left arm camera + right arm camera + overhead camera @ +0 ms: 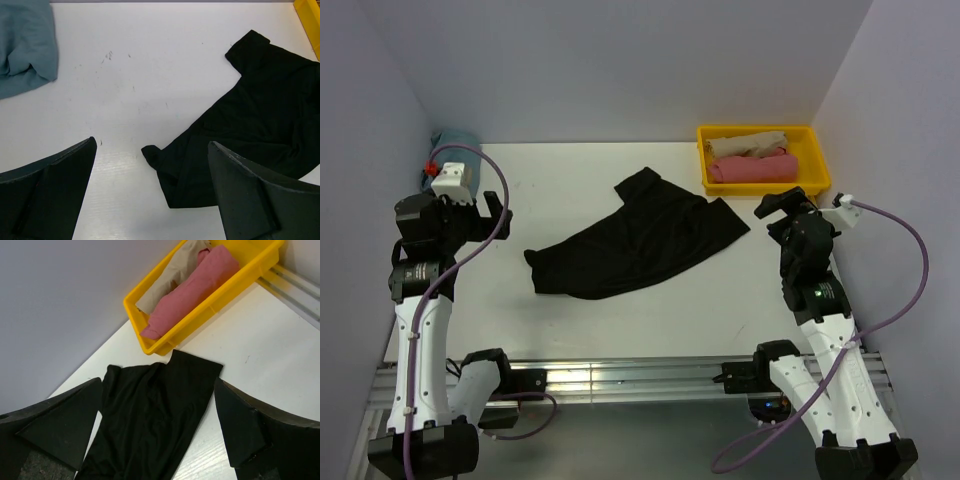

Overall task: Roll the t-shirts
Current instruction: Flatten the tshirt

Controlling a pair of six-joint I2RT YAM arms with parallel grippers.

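My left gripper will grab the black t-shirt's top layer edge [558, 256] [184, 157], just in from the end closest to the dusty-blue t-shirt.
A black t-shirt [635, 240] lies crumpled and loosely folded across the middle of the white table; it also shows as the black t-shirt [255, 125] and the black t-shirt [150, 420] in the wrist views. My left gripper [498, 222] hovers left of it, open and empty, its left gripper [150, 150] jaws wide apart above the shirt's near corner. My right gripper [782, 205] is to the shirt's right, open and empty; the right gripper [157, 390] jaws frame the shirt's upper end. A rolled pink t-shirt [752, 168] and a beige t-shirt [745, 144] lie in the yellow bin.
The yellow bin [820, 165] stands at the back right, near the right gripper. A dusty-blue t-shirt [453, 150] is bunched at the back left corner, also seen as blue cloth [25, 50]. Grey walls close the table on three sides.
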